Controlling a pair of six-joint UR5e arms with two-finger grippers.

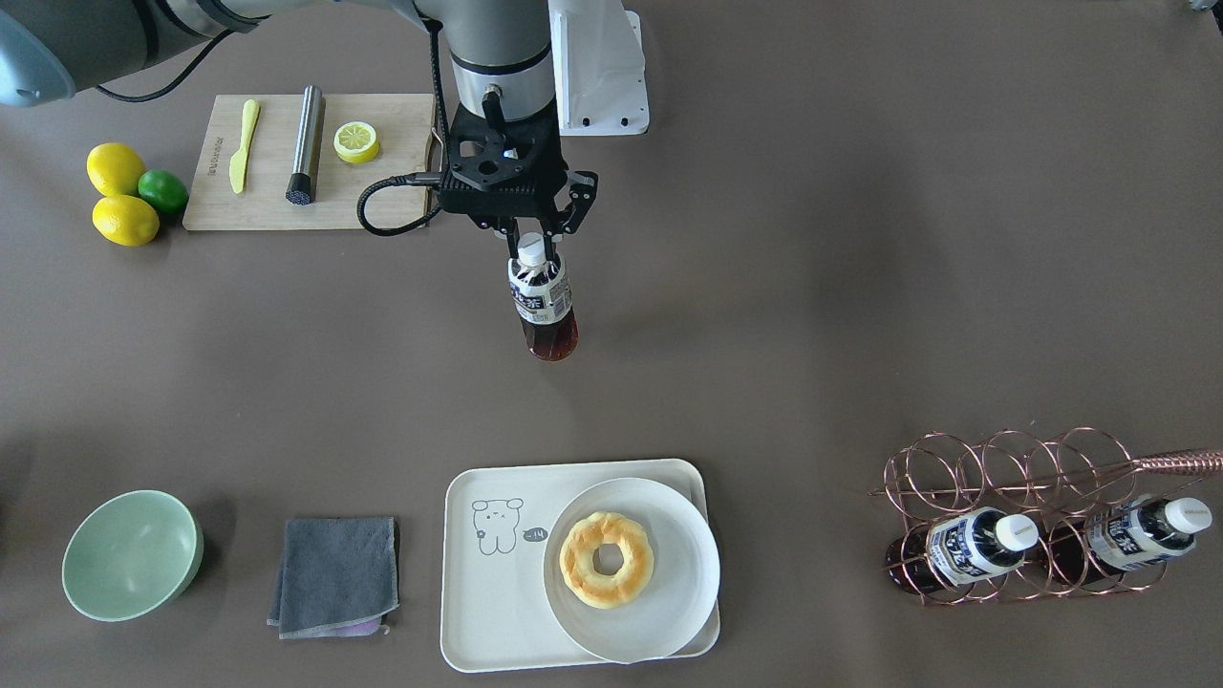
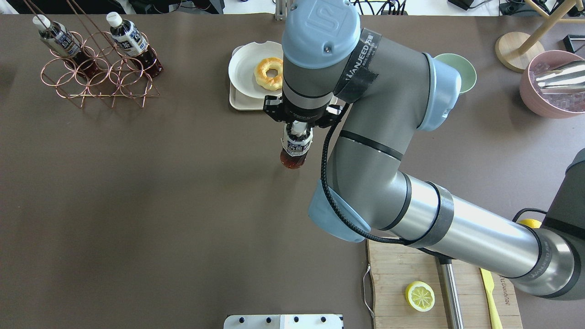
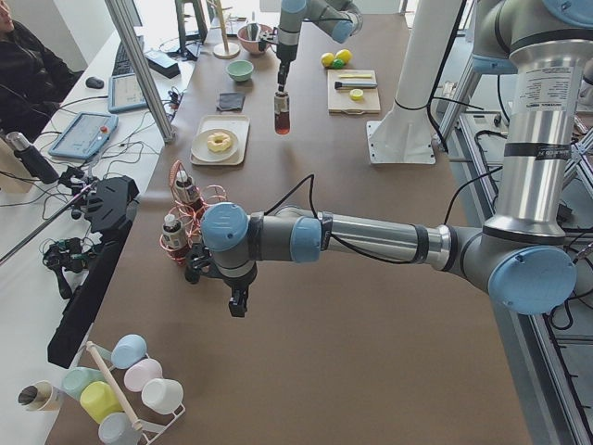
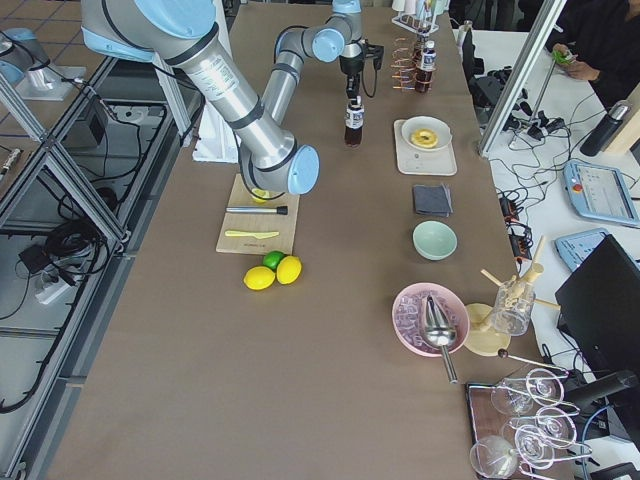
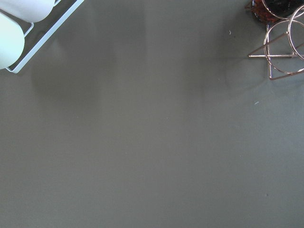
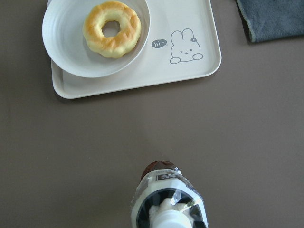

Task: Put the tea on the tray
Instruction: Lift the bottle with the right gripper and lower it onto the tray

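Note:
I will use my right gripper to set the tea bottle down on the cream tray [image 1: 494, 569] [image 6: 182, 19] between the white plate and the edge nearest the grey cloth.
My right gripper [image 1: 531, 247] is shut on the white cap of a tea bottle [image 1: 542, 308] and holds it upright over the middle of the table. In the right wrist view the bottle [image 6: 167, 197] hangs short of the cream tray [image 6: 190, 71]. The tray [image 1: 487, 592] carries a cartoon drawing on its bare part and a round plate on the other. Two more tea bottles [image 1: 975, 547] lie in a copper wire rack [image 1: 1013, 478]. My left gripper [image 3: 238, 304] shows only in the exterior left view, beside the rack; I cannot tell whether it is open.
The white plate [image 1: 669, 612] holding a doughnut [image 1: 606, 559] covers much of the tray. A grey cloth [image 1: 334, 575] and a green bowl [image 1: 131, 554] lie beside the tray. A cutting board [image 1: 277, 205] with a lemon half, lemons and a lime [image 1: 162, 190] lie near the robot.

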